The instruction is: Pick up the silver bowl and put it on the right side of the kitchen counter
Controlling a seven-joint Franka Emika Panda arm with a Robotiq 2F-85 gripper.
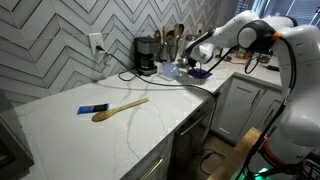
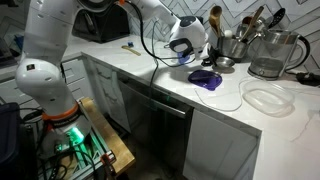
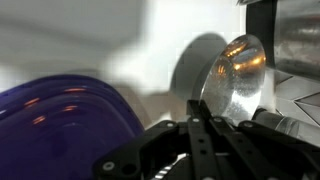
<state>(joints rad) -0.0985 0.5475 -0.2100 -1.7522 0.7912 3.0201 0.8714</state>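
Next, my gripper sets the silver bowl, now low by the counter's back corner, down and lets it go on the white counter (image 1: pixel 184 65) (image 3: pixel 225 88), in between the purple disc and the utensil pot.
The silver bowl (image 3: pixel 236 78) is shiny grey metal and shows tilted in the wrist view, with its shadow on the white kitchen counter (image 3: pixel 90 40). My gripper (image 3: pixel 200 108) has its fingers closed together on the bowl's near rim. In an exterior view the bowl (image 2: pixel 224 63) sits low by the counter's (image 2: pixel 160 72) back corner, with the gripper (image 2: pixel 207 60) reaching to it from the left. In an exterior view the gripper (image 1: pixel 192 60) is at the far end of the counter (image 1: pixel 90 125); the bowl is too small to make out there.
A flat purple disc (image 2: pixel 205 78) lies beside the gripper, also in the wrist view (image 3: pixel 60 115). A utensil pot (image 2: pixel 236 45), a glass kettle (image 2: pixel 270 55) and a translucent container (image 2: pixel 265 98) stand nearby. A wooden spoon (image 1: pixel 118 108), a blue item (image 1: pixel 92 108) and a coffee maker (image 1: pixel 146 55) are on the counter.
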